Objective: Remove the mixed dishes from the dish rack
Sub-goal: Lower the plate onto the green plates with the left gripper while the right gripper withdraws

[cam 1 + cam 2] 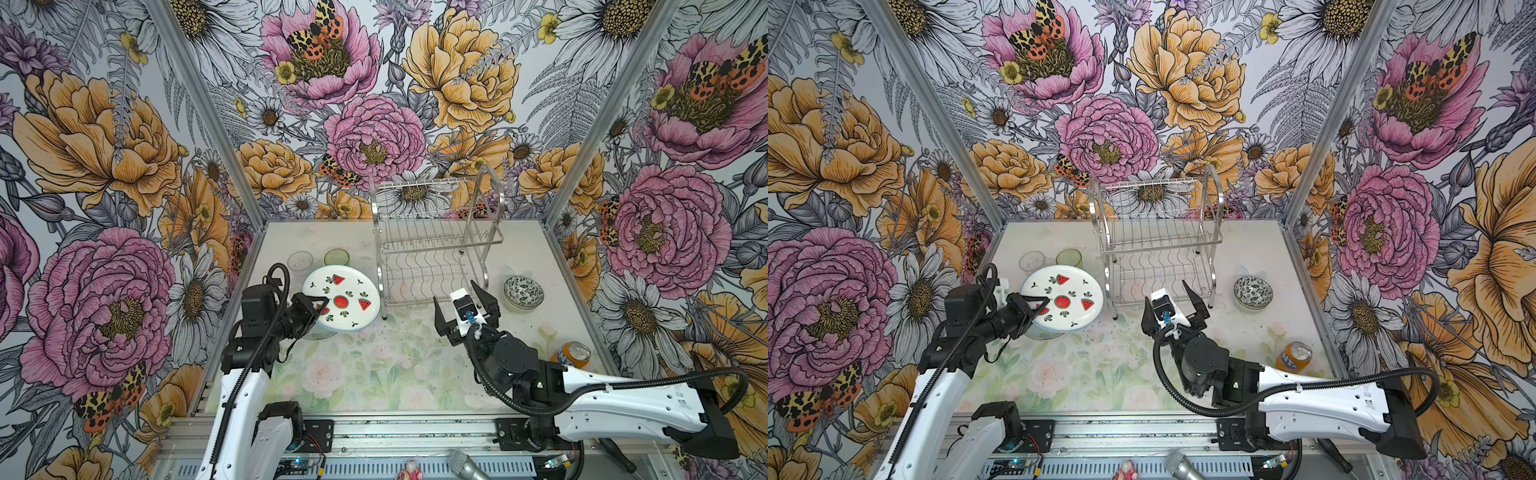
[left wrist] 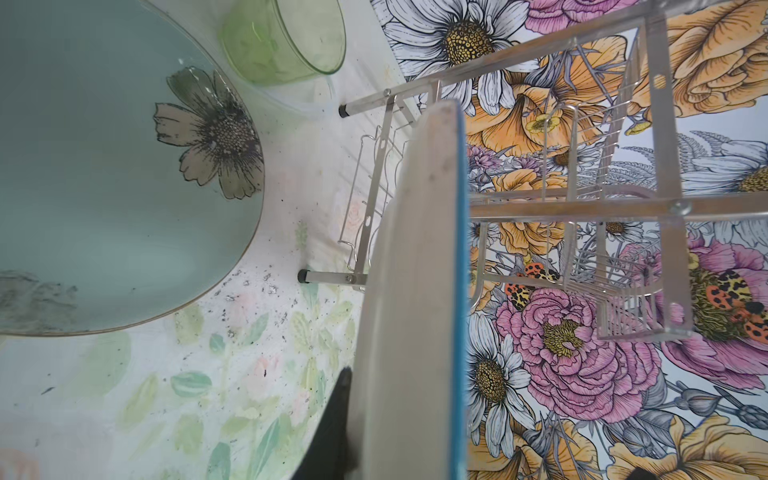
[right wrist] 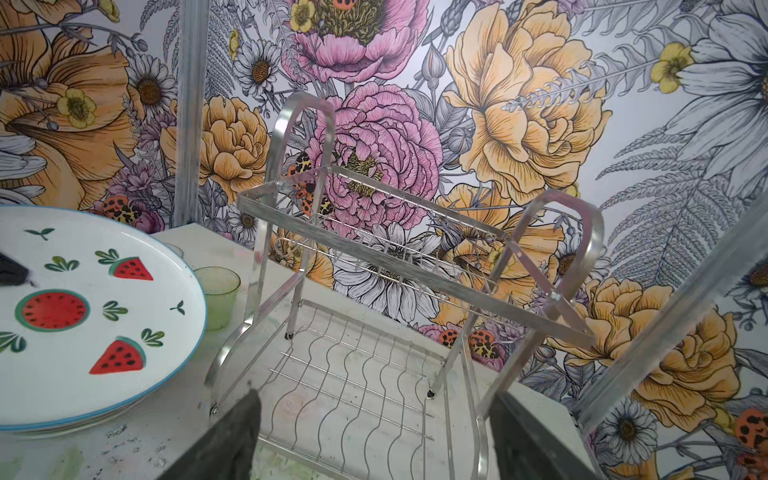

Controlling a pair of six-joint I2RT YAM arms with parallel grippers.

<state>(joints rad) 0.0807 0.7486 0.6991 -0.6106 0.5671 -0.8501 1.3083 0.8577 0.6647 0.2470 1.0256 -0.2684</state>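
Observation:
My left gripper has the watermelon-print plate, now just above a pale aqua plate. It will let go of it on top of the pale aqua plate [image 1: 318, 312] [image 2: 76, 156], in front of the tumblers.
The dish rack [image 1: 440, 245] [image 1: 1158, 245] [image 3: 415, 266] stands at the back of the table with nothing on either tier. My left gripper [image 1: 318, 305] [image 1: 1038, 305] is shut on the near rim of the watermelon-print plate [image 1: 345, 299] [image 1: 1065, 301] [image 2: 415, 291]. It holds the plate roughly level, just above a pale aqua plate [image 2: 104, 187] lying left of the rack. My right gripper [image 1: 455, 291] [image 1: 1166, 291] [image 3: 372, 403] hangs open in front of the rack's lower tier, with nothing between its fingers.
A clear tumbler [image 1: 300, 261] and a green tumbler [image 1: 336, 257] [image 2: 286, 41] stand behind the plates. A black-white patterned bowl [image 1: 523, 291] [image 1: 1253, 292] sits right of the rack. An orange-labelled can [image 1: 571, 355] stands near the right wall.

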